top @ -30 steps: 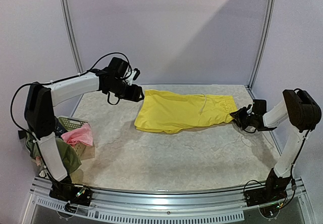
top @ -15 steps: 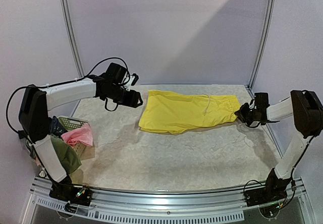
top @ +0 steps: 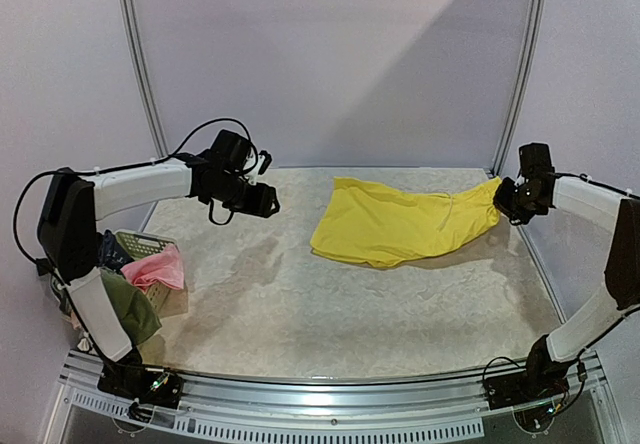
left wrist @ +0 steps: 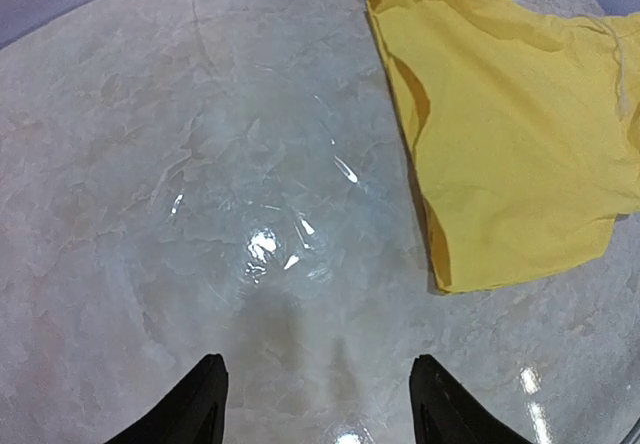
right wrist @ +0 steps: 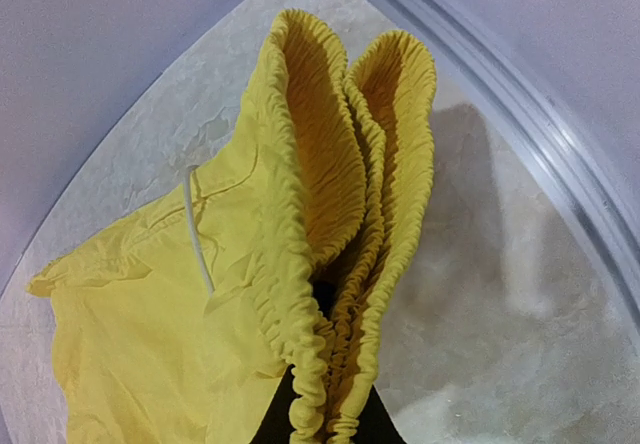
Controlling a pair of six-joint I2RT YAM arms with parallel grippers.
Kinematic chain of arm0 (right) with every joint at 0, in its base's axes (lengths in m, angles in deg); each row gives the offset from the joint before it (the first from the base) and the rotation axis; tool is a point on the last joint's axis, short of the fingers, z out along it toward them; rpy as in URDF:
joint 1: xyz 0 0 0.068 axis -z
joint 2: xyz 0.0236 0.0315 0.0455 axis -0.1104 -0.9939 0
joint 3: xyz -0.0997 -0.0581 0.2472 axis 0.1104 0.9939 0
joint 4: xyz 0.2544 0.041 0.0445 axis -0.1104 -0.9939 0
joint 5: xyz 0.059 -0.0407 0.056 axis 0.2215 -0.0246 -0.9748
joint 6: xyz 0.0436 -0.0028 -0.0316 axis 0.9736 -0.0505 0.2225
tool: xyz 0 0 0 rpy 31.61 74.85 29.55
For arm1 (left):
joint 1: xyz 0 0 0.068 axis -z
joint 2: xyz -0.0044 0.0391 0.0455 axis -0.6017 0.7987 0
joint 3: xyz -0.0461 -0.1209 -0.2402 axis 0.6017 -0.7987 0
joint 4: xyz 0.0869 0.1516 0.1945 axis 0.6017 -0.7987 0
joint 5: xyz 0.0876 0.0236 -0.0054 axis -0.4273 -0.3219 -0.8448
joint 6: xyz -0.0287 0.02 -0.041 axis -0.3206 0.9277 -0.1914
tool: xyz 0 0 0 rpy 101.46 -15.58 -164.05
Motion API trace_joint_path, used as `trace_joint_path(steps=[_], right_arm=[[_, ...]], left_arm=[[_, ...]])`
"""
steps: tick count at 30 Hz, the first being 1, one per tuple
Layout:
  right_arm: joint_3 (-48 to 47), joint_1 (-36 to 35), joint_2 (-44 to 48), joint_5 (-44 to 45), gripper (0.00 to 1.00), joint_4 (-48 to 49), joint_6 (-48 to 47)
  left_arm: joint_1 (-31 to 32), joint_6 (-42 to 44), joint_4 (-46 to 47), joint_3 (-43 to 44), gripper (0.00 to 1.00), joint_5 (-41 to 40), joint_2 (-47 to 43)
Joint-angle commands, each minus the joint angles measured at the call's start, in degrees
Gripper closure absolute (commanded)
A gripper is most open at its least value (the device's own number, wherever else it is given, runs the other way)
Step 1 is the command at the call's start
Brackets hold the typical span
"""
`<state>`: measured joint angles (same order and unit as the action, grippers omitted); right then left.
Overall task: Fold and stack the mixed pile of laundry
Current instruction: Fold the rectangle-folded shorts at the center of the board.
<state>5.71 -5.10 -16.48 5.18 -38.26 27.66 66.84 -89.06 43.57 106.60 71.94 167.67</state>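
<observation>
My right gripper has the elastic waistband. It will let go of it on top of the leg end of the yellow drawstring shorts [top: 339,214] [right wrist: 90,389].
The yellow drawstring shorts [top: 400,226] lie across the back right of the table, their waistband lifted at the right end. My right gripper [top: 503,200] is shut on the elastic waistband [right wrist: 330,264], which bunches between its jaws; a white drawstring [right wrist: 197,229] hangs down the front. My left gripper [top: 268,202] is open and empty, hovering over bare table left of the shorts; the leg end of the shorts [left wrist: 510,144] shows at the upper right of its wrist view. A pink piece [top: 157,267] and an olive-green piece [top: 138,306] sit in the basket at the left edge.
A pale mesh laundry basket [top: 133,240] stands at the table's left edge beside the left arm's base. Metal frame posts [top: 518,69] and the side rail [right wrist: 520,134] run close behind the right gripper. The table top [top: 340,314] is pale marble.
My right gripper has lifted and pulled the waistband up and to the right, dragging the shorts rightward. The left gripper has stayed open over bare table as the shorts slid away.
</observation>
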Motion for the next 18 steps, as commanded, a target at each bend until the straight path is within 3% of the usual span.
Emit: trace_joint_path(steps=[1,8,18], right_arm=[[-6.7,-2.8,3.3,9.5,1.0,-11.7,-5.5],[-17.8,-10.0,1.5,19.8,1.0,-21.6,-7.8],[-34.2,-19.8,-8.5,27.9,1.0,-30.3,-9.6]], left_arm=[[0.7,-0.3,1.5,-0.9,0.37,-2.0,2.4],[0.7,-0.2,2.3,-0.6,0.37,-1.4,5.6],[0.7,-0.3,3.7,-0.1,0.38,1.3,10.0]])
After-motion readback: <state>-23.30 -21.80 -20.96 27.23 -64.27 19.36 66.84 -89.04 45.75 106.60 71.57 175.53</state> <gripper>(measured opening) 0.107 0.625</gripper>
